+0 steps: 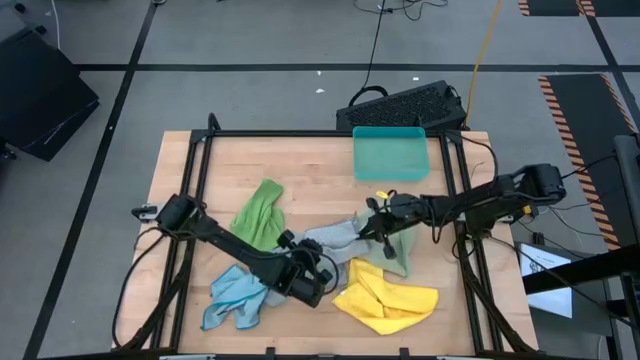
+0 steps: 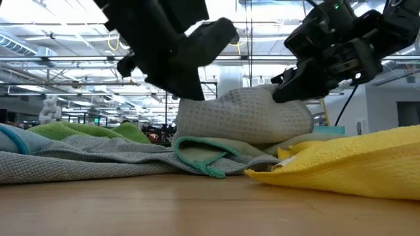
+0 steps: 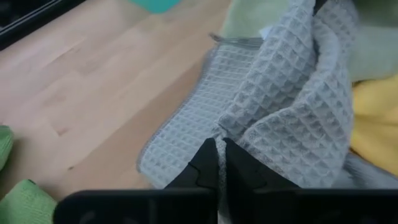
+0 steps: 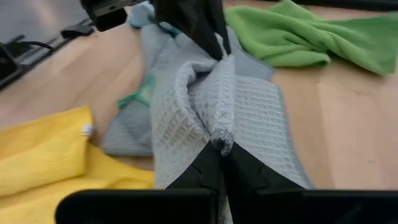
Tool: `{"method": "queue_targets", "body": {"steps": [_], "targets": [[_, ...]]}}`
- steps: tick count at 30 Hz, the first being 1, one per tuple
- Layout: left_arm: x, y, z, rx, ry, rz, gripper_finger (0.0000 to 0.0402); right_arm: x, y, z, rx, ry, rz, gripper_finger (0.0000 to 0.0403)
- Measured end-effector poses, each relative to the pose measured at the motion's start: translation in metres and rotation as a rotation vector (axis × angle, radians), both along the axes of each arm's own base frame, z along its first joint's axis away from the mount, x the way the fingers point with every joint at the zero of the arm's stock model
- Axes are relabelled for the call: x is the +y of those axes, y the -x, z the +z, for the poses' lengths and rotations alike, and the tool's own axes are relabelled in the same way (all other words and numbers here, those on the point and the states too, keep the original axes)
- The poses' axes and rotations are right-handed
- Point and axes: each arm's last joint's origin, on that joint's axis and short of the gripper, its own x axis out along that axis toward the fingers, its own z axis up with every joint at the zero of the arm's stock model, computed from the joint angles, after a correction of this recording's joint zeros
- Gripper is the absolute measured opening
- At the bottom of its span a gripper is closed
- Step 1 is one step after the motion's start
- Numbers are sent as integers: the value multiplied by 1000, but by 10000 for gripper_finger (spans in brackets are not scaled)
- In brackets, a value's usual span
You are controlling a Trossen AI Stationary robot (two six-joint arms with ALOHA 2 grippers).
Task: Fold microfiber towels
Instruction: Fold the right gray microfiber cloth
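Note:
My left gripper is to let go of the grey towel's edge on the table (image 1: pixel 312 240) (image 3: pixel 140 178) beside the bright green towel.
A grey waffle-weave towel (image 1: pixel 335 238) is bunched up mid-table between my two grippers. It also shows in the low view (image 2: pixel 243 115). My left gripper (image 3: pixel 217 158) is shut on its near-left part, and my right gripper (image 4: pixel 221 155) is shut on its far-right part. Both grippers show in the high view, the left (image 1: pixel 318 262) and the right (image 1: pixel 375 225). A bright green towel (image 1: pixel 258 215), a light blue towel (image 1: pixel 235 295), a yellow towel (image 1: pixel 385 298) and a pale green towel (image 1: pixel 402 252) lie flat or crumpled on the table around it. My left gripper pinches a bunched fold of the grey towel (image 3: pixel 236 134) between its two fingers, coming in from the table's left and slanting towards the near side. The towel rises in a hump beyond the fingers, and its lower layers lie on the table. My right gripper pinches a gathered ridge of the grey towel (image 4: pixel 221 134) between its two fingers, slanting down from the table's right. Several layers are caught. The towel humps up between the two grippers, with its spread part (image 4: pixel 261 118) on the table.
A teal plastic tray (image 1: pixel 390 152) stands at the far edge of the table, slightly right of centre, with a black object (image 1: pixel 405 105) behind it. Bare wood shows at the far left (image 1: pixel 250 160). The yellow towel lies close to the near edge in the low view (image 2: pixel 348 164).

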Motion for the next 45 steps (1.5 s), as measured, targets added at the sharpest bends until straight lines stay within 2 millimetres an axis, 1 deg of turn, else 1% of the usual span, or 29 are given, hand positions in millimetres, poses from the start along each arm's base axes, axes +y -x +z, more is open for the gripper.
{"method": "queue_targets", "body": {"steps": [6,11,14,16,19,24,27,29,31,33,35,39,42,45], "targets": [[17,-2,-4,35,-24,39,23,-11,-4,-9,11,0,-48,4],[27,-3,-5,64,-31,63,8,-16,-10,-20,7,3,-67,4],[32,-3,-6,68,-20,89,14,-18,-10,-24,27,13,-86,4],[35,-3,-6,70,-10,109,26,-19,-10,-25,40,43,-131,4],[40,-4,-6,73,-10,119,34,-20,-9,-26,48,81,-149,4],[46,-6,-7,77,-9,133,21,-21,-9,-26,45,105,-160,4],[50,-4,-11,85,0,150,13,-21,-9,-26,41,112,-166,4],[54,-2,-16,87,19,166,13,-22,-10,-26,41,134,-195,4],[56,-1,-21,80,42,183,21,-23,-10,-26,41,146,-200,8],[60,2,-27,84,57,194,35,-23,-10,-26,39,147,-201,24],[62,5,-31,91,60,210,52,-24,-9,-26,40,157,-229,49],[66,9,-36,67,78,258,80,-28,-9,-26,42,210,-330,106],[66,10,-38,71,75,264,97,-30,-8,-25,61,244,-407,138],[66,11,-38,75,65,265,111,-29,-4,-21,82,236,-380,157]]}}
